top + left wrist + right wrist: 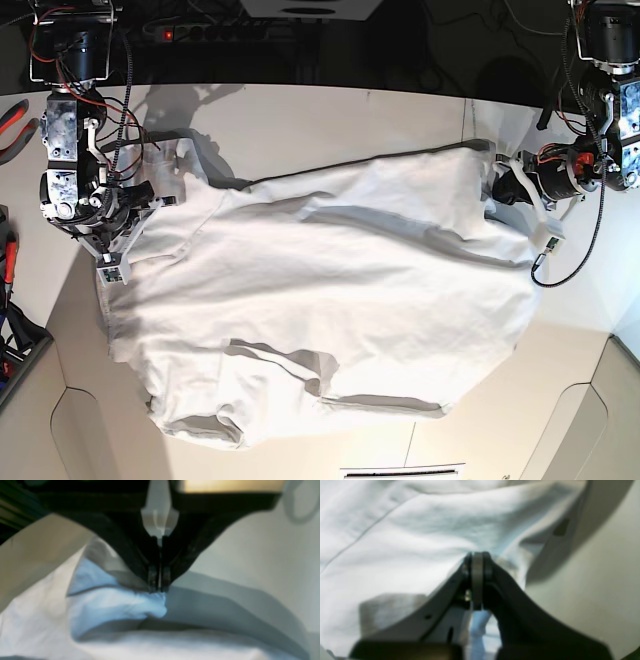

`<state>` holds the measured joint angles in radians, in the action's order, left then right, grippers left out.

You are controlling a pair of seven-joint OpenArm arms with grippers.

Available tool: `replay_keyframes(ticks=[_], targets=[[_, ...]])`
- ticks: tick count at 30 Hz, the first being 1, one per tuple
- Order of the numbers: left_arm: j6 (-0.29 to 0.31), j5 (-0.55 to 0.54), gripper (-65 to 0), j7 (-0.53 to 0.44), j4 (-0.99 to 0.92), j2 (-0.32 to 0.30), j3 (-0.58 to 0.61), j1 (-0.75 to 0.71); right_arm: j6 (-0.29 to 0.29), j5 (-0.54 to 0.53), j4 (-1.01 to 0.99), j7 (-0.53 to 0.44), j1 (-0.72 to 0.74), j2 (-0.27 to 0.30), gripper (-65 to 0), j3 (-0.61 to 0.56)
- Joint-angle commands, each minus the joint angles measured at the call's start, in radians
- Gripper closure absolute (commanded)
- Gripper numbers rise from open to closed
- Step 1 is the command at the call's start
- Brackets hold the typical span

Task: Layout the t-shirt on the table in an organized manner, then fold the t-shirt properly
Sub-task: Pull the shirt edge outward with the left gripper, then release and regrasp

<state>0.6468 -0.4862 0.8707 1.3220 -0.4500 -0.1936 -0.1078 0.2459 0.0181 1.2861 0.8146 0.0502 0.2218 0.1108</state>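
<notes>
Next, my left gripper lifts the white t-shirt's edge and lets go of it above the table (537, 126), farther out to my left.
The white t-shirt (330, 290) lies spread and wrinkled across the white table (330, 120), with a folded flap along its near edge. At the base view's right, my left gripper (500, 186) is shut on a pinch of the shirt's edge; in the left wrist view its jaws (158, 590) are closed on a bunched fold of the t-shirt (120, 610). At the base view's left, my right gripper (150, 196) is shut on the opposite end. In the right wrist view its fingers (477, 558) press together against the t-shirt (420, 537), and a strip of cloth shows between them.
Red-handled pliers (12, 115) lie at the far left edge and a dark bin (15, 350) stands below them. A power strip (200, 32) and cables run behind the table. A thin dark seam (463, 120) crosses the tabletop at the back right.
</notes>
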Motion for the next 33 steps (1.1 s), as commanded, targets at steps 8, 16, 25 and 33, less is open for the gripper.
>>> replay_keyframes(ticks=[8, 16, 25, 33], targets=[[-0.101, 0.035, 0.0, 0.122, 0.008, -0.051, -0.032, -0.008, -0.008, 0.027, -0.015, 0.084, -0.012, 0.011, 0.0, 0.003], [-0.1, 0.025, 0.0, 0.145, 0.025, -0.051, -0.221, -0.089, -0.019, 0.027, -0.015, 0.102, -0.012, 0.011, 0.0, 0.003], [0.051, -0.573, 0.0, 0.293, 0.169, -0.049, -0.515, -0.218, -0.019, 0.027, -0.015, 0.103, -0.012, 0.011, 0.0, 0.003], [0.051, -0.73, 0.0, 0.297, 0.178, 0.007, -0.684, -0.197, -0.019, 0.027, -0.015, 0.102, -0.012, 0.011, 0.0, 0.003]])
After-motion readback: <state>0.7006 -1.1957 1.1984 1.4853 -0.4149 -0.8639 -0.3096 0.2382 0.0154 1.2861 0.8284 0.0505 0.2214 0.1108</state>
